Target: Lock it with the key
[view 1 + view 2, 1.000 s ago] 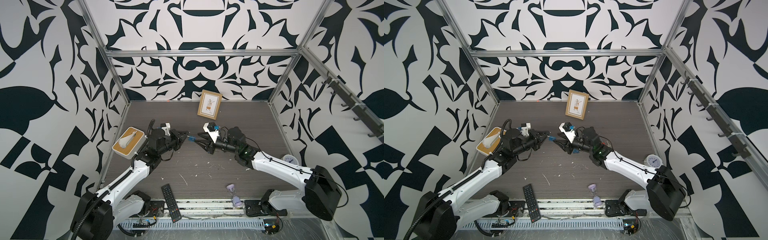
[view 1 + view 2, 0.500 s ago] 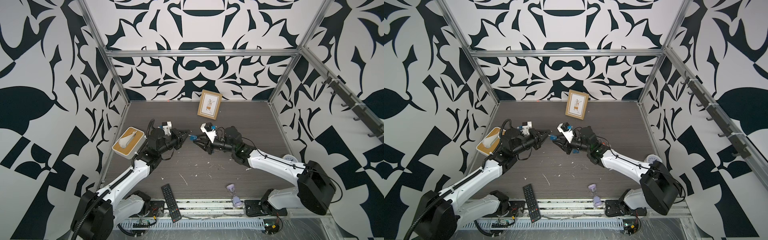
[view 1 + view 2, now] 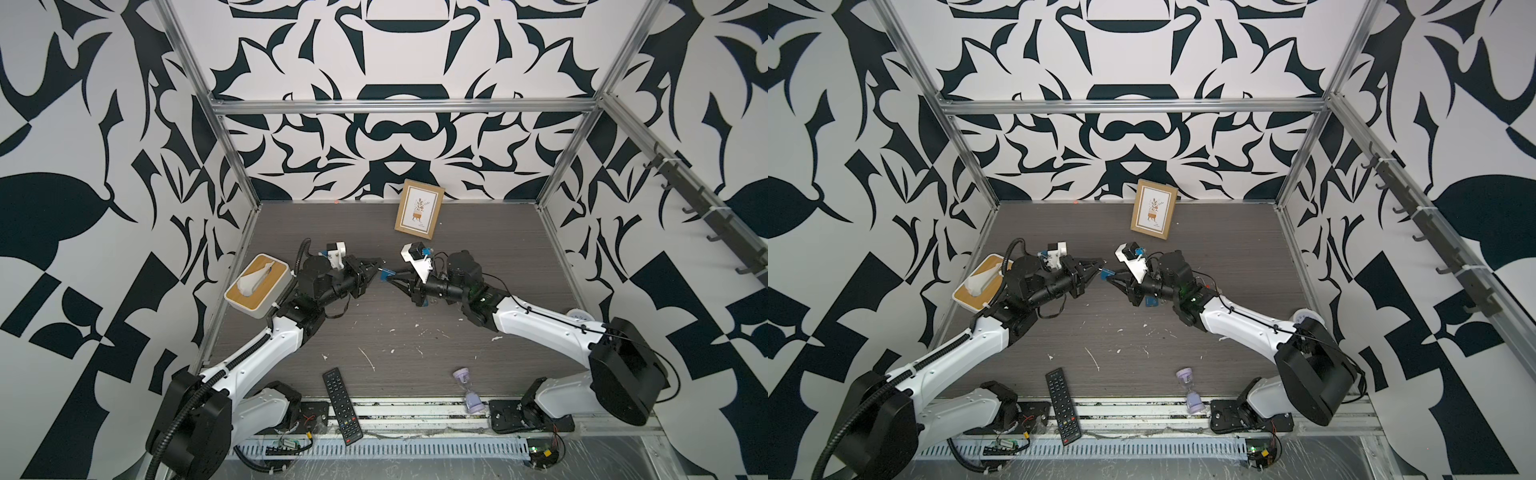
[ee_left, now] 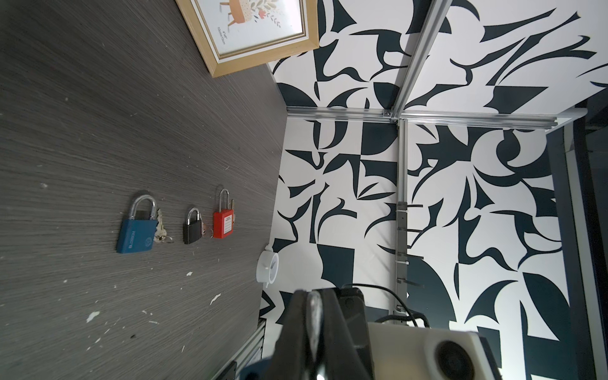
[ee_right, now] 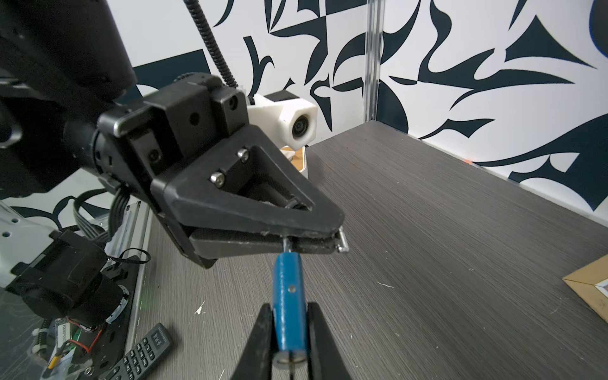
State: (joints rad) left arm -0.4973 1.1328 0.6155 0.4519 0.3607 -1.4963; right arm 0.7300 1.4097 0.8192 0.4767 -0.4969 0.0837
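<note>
The metal end of the silver shackle sticks out past the left gripper's fingers, so next the left gripper opens, backs off and takes the shackle (image 5: 288,244) by its curve.
A small blue padlock (image 5: 289,296) hangs in the air over the table's middle, blue in both top views (image 3: 386,273) (image 3: 1106,273). My left gripper (image 5: 332,241) (image 3: 379,265) is shut on its silver shackle, and one metal end pokes out past the tips. My right gripper (image 5: 289,307) (image 3: 391,277) has its fingers pressed on both flat sides of the blue body. The keyhole end faces the right wrist camera; I cannot tell whether a key sits in it. In the left wrist view, small keys (image 4: 160,227) lie beside padlocks on the table.
A blue (image 4: 136,225), a black (image 4: 192,227) and a red padlock (image 4: 223,220) lie in a row near a white clock (image 4: 268,269). A picture frame (image 3: 419,214) leans at the back. A tissue box (image 3: 257,284) sits left; a remote (image 3: 341,405) and an hourglass (image 3: 467,388) lie in front.
My right gripper has slid left up to the left gripper, and its jaws have narrowed onto the blue padlock's body. The left gripper has kept its hold and barely moved.
</note>
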